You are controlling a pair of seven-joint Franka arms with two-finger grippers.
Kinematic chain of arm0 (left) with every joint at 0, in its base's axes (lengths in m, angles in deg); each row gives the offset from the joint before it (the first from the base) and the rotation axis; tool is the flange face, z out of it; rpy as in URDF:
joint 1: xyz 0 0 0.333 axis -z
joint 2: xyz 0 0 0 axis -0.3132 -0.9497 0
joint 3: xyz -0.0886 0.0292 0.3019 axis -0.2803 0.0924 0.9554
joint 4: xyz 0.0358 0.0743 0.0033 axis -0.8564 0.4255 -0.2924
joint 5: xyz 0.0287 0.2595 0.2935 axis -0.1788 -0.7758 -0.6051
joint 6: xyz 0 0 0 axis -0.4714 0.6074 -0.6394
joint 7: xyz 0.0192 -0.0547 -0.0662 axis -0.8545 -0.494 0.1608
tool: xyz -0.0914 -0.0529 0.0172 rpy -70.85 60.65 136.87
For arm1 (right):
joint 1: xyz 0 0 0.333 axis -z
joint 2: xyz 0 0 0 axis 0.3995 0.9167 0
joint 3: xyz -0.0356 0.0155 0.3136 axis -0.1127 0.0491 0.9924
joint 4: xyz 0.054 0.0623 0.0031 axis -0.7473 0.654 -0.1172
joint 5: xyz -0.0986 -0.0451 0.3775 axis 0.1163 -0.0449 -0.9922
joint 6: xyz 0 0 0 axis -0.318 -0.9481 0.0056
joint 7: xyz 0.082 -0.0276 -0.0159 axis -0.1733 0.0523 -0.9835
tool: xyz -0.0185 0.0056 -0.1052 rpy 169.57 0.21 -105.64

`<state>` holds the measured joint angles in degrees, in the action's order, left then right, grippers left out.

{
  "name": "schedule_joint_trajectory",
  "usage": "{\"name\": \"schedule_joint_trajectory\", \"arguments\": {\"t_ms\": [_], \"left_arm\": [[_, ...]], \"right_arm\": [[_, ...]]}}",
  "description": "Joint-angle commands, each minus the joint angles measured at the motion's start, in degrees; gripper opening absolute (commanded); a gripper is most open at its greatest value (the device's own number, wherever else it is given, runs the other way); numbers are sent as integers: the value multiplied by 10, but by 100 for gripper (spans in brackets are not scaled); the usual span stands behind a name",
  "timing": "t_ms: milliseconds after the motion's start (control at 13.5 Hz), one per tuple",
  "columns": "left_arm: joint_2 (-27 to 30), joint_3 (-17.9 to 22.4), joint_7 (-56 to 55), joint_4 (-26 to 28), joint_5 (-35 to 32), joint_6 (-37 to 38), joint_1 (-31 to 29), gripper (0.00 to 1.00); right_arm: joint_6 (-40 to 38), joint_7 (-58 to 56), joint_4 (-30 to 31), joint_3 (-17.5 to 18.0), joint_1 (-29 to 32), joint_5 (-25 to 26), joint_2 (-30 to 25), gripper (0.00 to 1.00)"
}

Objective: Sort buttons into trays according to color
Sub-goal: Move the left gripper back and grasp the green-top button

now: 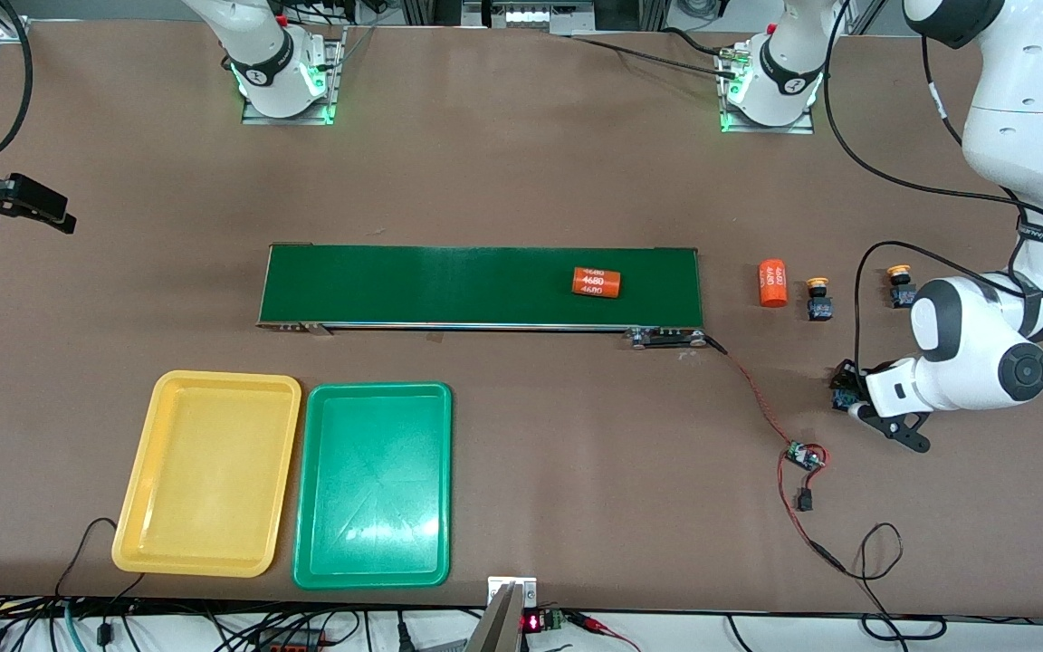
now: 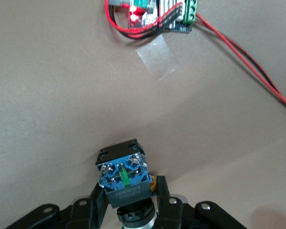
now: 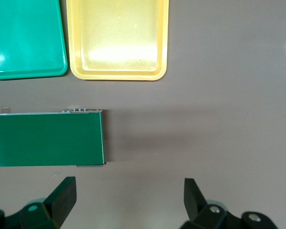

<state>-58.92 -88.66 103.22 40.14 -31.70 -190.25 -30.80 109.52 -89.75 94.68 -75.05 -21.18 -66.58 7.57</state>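
Note:
Next, I let go of the button with my left gripper on the dark-green conveyor belt (image 1: 632, 278), between its orange cylinder and the near end of the conveyor belt.
My left gripper (image 2: 130, 188) is shut on a button (image 2: 121, 171) with a black and blue body, low over the table at the left arm's end (image 1: 847, 395). Its cap is hidden; a small yellow-orange bit shows beside one finger (image 2: 162, 193). Two yellow-capped buttons (image 1: 818, 299) (image 1: 900, 286) lie on their sides on the table between the belt's end and the left arm. The yellow tray (image 1: 224, 377) and the green tray (image 1: 377, 388) lie side by side near the front camera and hold nothing. My right gripper (image 3: 129, 186) hangs open and holds nothing, over the table's edge at the right arm's end (image 1: 28, 204).
A long dark-green conveyor belt (image 1: 449, 285) carries an orange "4680" cylinder (image 1: 597, 282); another (image 1: 772, 282) lies on the table just off the belt's end. A small circuit board (image 1: 802, 455) with red wires lies near the left gripper, also in the left wrist view (image 2: 157, 12).

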Motion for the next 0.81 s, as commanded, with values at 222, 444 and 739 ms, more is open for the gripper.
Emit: {"name": "schedule_joint_trajectory", "arguments": {"t_ms": [222,444,739], "left_arm": [[62,-9,-62,1,9,73,52,0],[104,-33,-158,15,15,140,87,0],[173,-118,-347,85,15,139,111,0]], "right_arm": [[-4,2,-12,4,5,-8,5,100],[-5,2,-8,7,0,-8,23,100],[-13,-2,-44,6,-1,-16,48,100]]}}
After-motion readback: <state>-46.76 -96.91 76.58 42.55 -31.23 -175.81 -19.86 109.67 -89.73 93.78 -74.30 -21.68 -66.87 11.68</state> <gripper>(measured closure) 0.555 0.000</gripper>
